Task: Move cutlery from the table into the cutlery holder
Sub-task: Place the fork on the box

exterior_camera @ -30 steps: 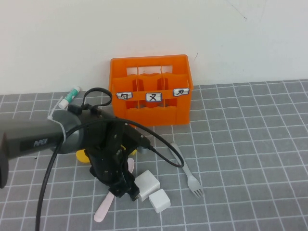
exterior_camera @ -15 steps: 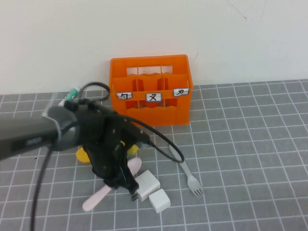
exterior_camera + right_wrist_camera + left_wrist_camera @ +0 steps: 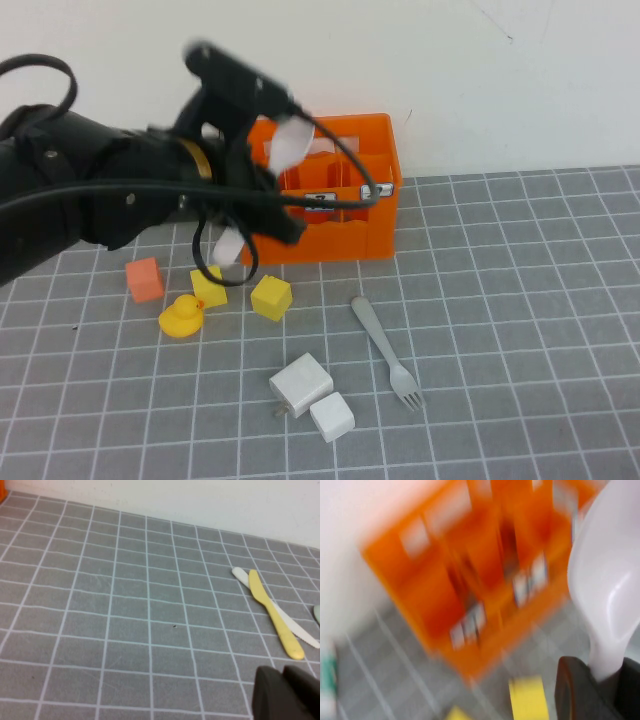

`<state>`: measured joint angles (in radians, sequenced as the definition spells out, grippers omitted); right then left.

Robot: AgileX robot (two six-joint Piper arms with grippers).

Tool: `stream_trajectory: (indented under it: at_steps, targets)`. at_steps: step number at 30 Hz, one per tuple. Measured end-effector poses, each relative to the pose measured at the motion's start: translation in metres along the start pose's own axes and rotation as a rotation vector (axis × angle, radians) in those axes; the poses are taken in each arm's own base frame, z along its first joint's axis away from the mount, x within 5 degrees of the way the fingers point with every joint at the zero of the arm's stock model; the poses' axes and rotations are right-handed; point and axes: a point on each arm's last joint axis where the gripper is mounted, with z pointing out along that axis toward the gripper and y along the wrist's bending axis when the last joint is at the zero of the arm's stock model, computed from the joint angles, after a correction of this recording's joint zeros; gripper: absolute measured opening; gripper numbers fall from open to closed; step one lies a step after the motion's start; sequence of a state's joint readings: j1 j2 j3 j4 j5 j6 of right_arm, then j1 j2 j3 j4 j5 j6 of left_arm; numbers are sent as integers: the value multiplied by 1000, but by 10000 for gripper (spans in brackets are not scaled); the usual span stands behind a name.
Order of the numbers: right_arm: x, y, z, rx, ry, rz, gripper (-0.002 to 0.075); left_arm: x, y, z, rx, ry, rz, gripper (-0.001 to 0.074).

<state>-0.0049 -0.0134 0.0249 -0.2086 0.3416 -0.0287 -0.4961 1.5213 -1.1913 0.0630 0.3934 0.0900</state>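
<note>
My left gripper is going to release the pale pink spoon in the holder's end compartment (image 3: 270, 188) (image 3: 436, 592) behind the yellow cubes.
My left gripper (image 3: 258, 196) is shut on the pale pink spoon (image 3: 289, 143) and holds it in the air, tilted. The spoon's bowl is up by the front left rim of the orange cutlery holder (image 3: 372, 140), and its handle end hangs down in front of the holder. In the left wrist view the spoon's bowl (image 3: 610, 580) rises from between the dark fingers (image 3: 577, 690), with the holder (image 3: 445, 595) blurred behind. The grey fork (image 3: 386, 352) lies on the table (image 3: 520, 300) in front of the holder. My right gripper (image 3: 285, 674) is shut and empty over bare table, out of the high view.
Two white charger blocks (image 3: 302, 382) lie left of the fork's tines. Two yellow cubes (image 3: 271, 297), an orange cube (image 3: 145, 279) and a yellow duck (image 3: 181, 316) sit front left of the holder. A yellow knife (image 3: 275, 615) and a white serrated knife (image 3: 241, 575) lie near my right gripper.
My left gripper has lifted the pink spoon off the table and swung it up and back to the holder's front rim. The cubes and duck now show.
</note>
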Motion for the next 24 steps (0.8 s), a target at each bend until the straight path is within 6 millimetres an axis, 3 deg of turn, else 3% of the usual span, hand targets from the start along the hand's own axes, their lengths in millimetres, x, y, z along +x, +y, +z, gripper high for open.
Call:
stream_trajectory:
  at_steps: [8, 11, 18, 24]
  targets:
    - [0, 0, 0, 0, 0, 0, 29, -29, 4, 1, -23, -344, -59, 107]
    - [0, 0, 0, 0, 0, 0, 29, -36, 17, 5, -50, -464, -129, 107]
    - [0, 0, 0, 0, 0, 0, 29, -29, 59, 31, -155, -623, -372, 107]
    - [0, 0, 0, 0, 0, 0, 29, -19, 66, 62, -198, -712, -377, 107]
